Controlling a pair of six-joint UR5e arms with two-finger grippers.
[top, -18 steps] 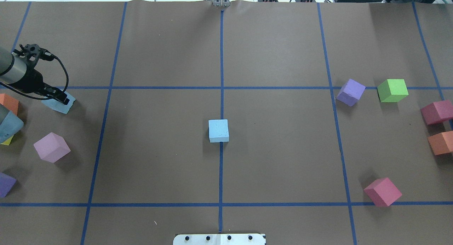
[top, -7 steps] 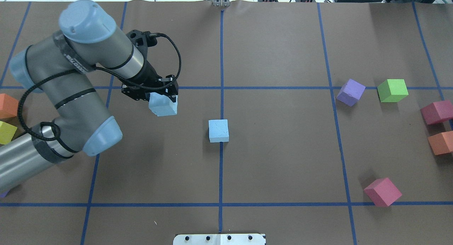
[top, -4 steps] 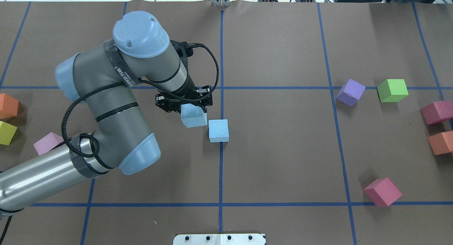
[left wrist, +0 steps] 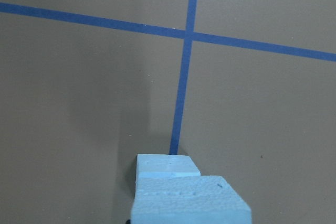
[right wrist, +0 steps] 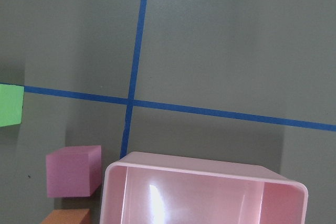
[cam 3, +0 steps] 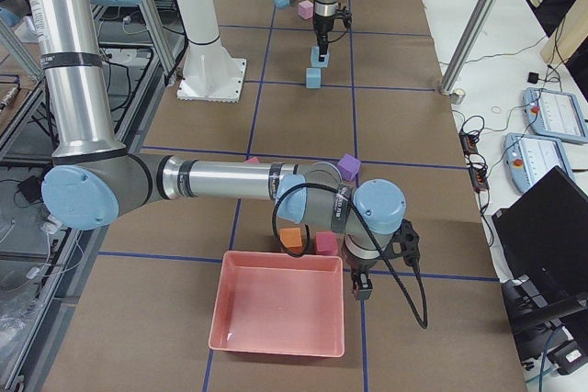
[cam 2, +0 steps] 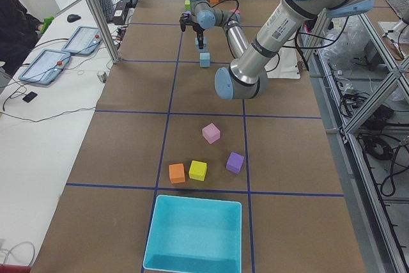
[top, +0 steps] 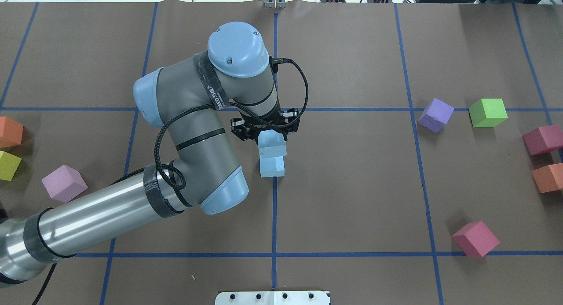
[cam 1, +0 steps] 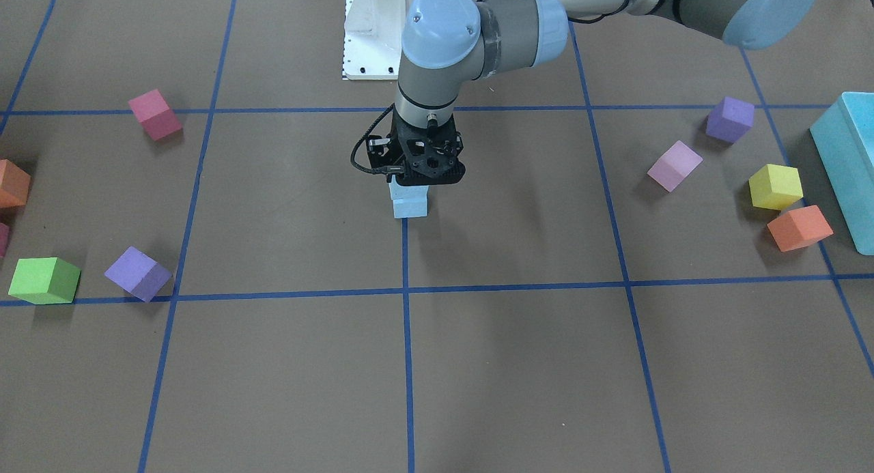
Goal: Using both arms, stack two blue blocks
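Observation:
My left gripper is holding the blue block. It will let go of it on top of the pale blue block (cam 1: 410, 188) (left wrist: 169, 176) on the centre line.
One pale blue block (top: 272, 167) rests on the table's centre line; it also shows in the front view (cam 1: 410, 209) and the left wrist view (left wrist: 168, 164). My left gripper (top: 271, 137) is shut on the second blue block (top: 272, 146), holding it just above the first and roughly over it. The held block fills the bottom of the left wrist view (left wrist: 191, 202). My right gripper (cam 3: 359, 287) shows only in the exterior right view, beside a pink tray (cam 3: 280, 314); I cannot tell whether it is open or shut.
Purple (top: 435, 115), green (top: 487, 112), magenta (top: 543, 139), orange (top: 547, 177) and pink-red (top: 476, 238) cubes lie on the right. Pink (top: 63, 182), yellow (top: 8, 165) and orange (top: 9, 131) cubes lie on the left. A turquoise box (cam 1: 847, 166) stands at the left end.
My left arm took the blue block at the far left and carried it right to the centre. It now hangs over the other blue block, which has not moved.

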